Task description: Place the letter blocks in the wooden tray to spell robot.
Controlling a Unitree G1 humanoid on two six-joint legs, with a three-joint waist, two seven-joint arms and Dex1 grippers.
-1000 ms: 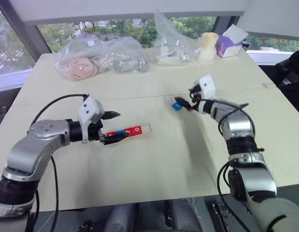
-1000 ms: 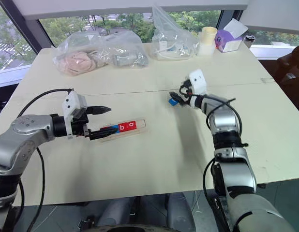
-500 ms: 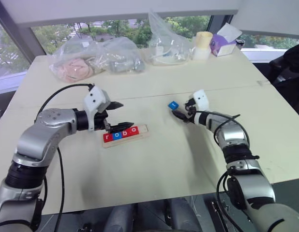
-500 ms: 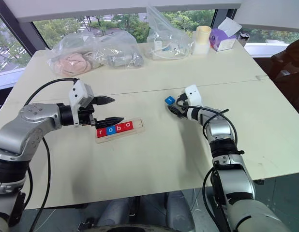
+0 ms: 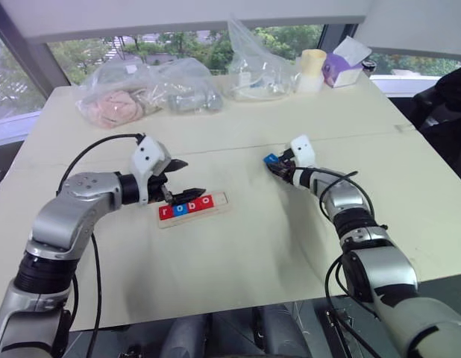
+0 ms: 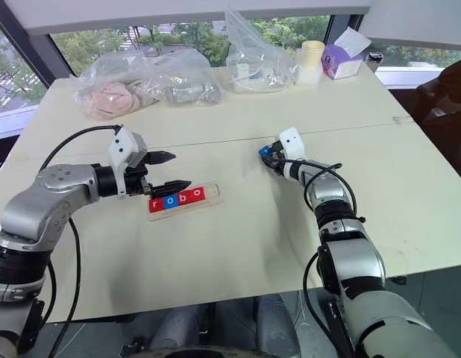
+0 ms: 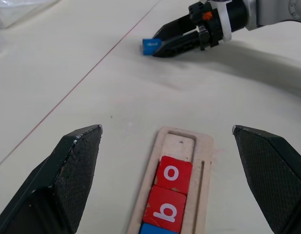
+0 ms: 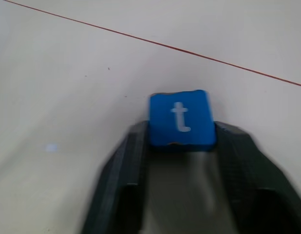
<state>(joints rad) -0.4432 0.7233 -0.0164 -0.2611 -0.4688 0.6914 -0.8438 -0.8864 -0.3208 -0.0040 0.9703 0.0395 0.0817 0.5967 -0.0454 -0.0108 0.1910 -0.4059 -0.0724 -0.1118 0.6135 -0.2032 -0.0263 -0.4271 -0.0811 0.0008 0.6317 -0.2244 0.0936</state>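
Note:
The robot's right gripper needs to set the blue t block down on the open table [image 5: 271, 209] beyond the bare end of the wooden tray. The t block is still held between its fingers near the seam line.
The wooden tray [image 5: 219, 198] lies on the table left of centre and holds several letter blocks [image 5: 192, 204] reading r, o, b, o. Its right end slot [image 7: 180, 145] is bare. My left gripper [image 5: 184, 177] hovers open just behind the tray's left part, with nothing between its fingers. The blue t block [image 8: 180, 118] rests on the table right of centre, near the seam line. My right gripper [image 5: 275, 165] is low on the table and shut on the t block, one finger [image 8: 123, 170] against each side. Both also appear in the left wrist view, the t block [image 7: 150, 45] at the gripper's tip.
Clear plastic bags [image 5: 148, 89] with soft items lie along the table's far edge, with another bag [image 5: 260, 67], a pale cup [image 5: 312, 68] and a purple tissue box [image 5: 348, 66] at the back right. A thin red seam [image 8: 141, 39] crosses the tabletop.
My right gripper has come down to the table and closed its fingers on the blue t block. My left gripper stays open by the tray. The head camera has shifted.

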